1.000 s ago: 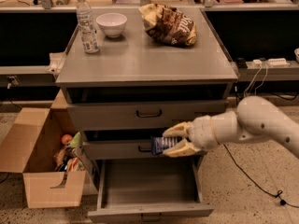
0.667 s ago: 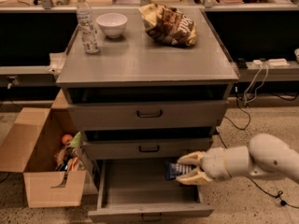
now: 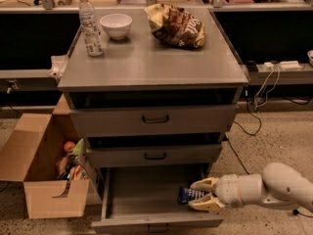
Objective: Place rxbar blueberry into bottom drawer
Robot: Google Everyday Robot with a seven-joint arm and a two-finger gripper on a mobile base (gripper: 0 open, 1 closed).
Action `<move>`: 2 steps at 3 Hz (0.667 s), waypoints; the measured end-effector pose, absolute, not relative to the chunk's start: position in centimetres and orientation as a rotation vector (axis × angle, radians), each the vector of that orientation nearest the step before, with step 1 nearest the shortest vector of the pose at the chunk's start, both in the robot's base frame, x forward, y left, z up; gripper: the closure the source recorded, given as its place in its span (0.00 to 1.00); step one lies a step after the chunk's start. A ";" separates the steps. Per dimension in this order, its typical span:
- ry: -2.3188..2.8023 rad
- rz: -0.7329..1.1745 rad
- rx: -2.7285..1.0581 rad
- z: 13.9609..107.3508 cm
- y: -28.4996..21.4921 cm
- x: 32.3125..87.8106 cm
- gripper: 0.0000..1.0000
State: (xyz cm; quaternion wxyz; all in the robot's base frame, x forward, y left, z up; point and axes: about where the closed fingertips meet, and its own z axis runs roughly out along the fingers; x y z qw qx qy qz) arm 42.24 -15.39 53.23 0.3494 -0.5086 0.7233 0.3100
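Next, I let go of the rxbar blueberry on the bottom drawer's inside, just off its middle (image 3: 173,188) toward my arm.
The bottom drawer (image 3: 146,223) of the grey cabinet is pulled open, its floor bare on the left. My gripper (image 3: 199,196) reaches in from the right over the drawer's right part, still above it. It is shut on the rxbar blueberry (image 3: 190,195), a dark navy bar with white lettering, held flat between the cream fingers (image 3: 204,183). I cannot tell whether the bar touches the drawer floor.
Two shallower drawers (image 3: 155,119) sit above, slightly ajar. On the cabinet top stand a water bottle (image 3: 90,24), a white bowl (image 3: 116,25) and a brown chip bag (image 3: 175,25). An open cardboard box (image 3: 46,165) with items stands at the left. Cables (image 3: 261,89) lie at the right.
My gripper has carried the bar down from in front of the middle drawer to above the open bottom drawer, and lowered further since the last frame.
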 end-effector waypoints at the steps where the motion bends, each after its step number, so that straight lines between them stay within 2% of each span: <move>1: 1.925 0.815 -1.258 50.1 -15.4 43.1 1.00; 2: 2.010 0.858 -1.185 42.5 -15.0 44.9 1.00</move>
